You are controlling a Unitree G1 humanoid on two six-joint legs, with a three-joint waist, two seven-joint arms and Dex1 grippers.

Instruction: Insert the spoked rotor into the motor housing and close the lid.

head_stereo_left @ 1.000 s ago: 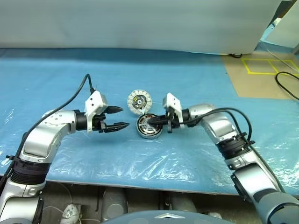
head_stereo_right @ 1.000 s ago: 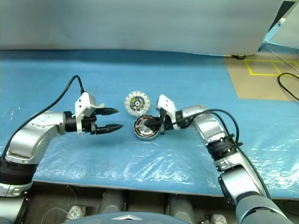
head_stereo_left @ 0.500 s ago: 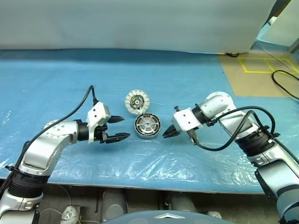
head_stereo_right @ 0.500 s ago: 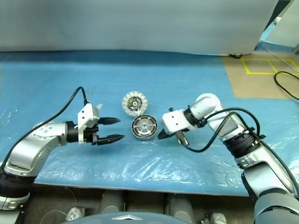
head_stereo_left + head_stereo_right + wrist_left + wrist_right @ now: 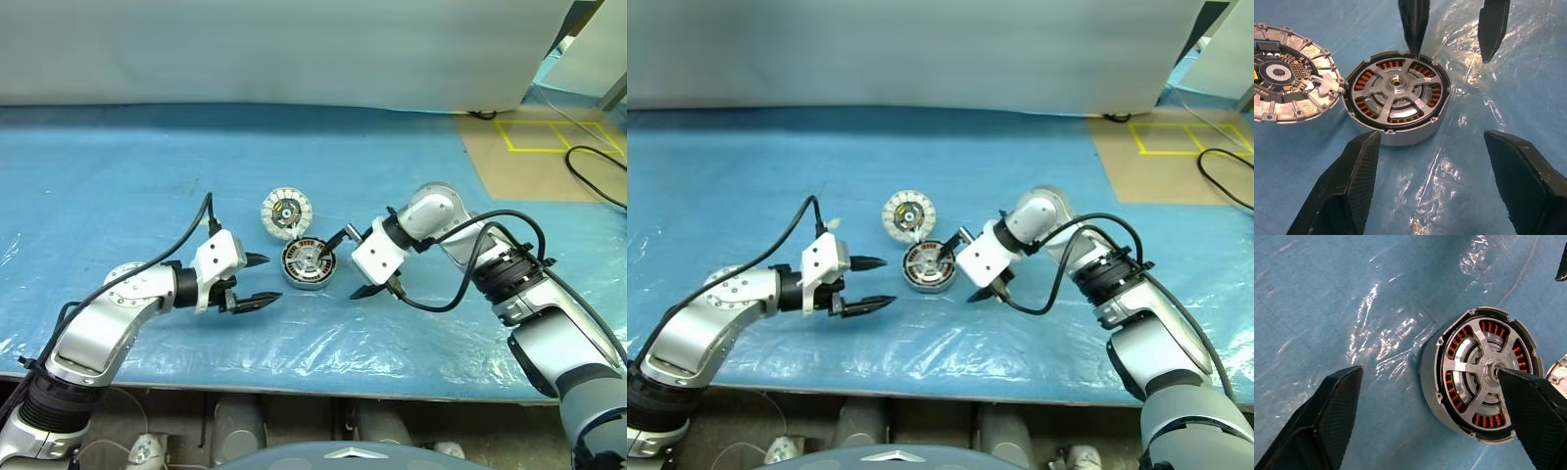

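The lid sits crooked behind the motor housing, so my right gripper needs to grip the housing's near rim [image 5: 326,280] and turn the housing straight before it closes the lid.
The motor housing [image 5: 310,264] stands on the blue sheet, its copper windings showing. The spoked rotor [image 5: 1415,104] lies inside it, with a black rim running round inside the cup wall. The lid [image 5: 286,212] lies flat just behind the housing, segmented face up, touching its edge. My left gripper [image 5: 269,279] hovers open a short way left of the housing, holding nothing. My right gripper [image 5: 346,264] is open at the housing's right side. One of its fingers [image 5: 1413,29] reaches the housing's rim and the other is over the sheet. Whether it touches the rim I cannot tell.
A blue sheet under wrinkled clear film [image 5: 323,343] covers the table, whose front edge [image 5: 294,387] runs close to me. A tan board with yellow tape [image 5: 549,137] and a black cable [image 5: 598,176] lie on the table at the back right. A pale wall [image 5: 294,49] closes the back.
My right gripper was shut over the housing. It moved away to the right, rolled over and opened beside the housing. My left gripper moved a little to the front and down, still open.
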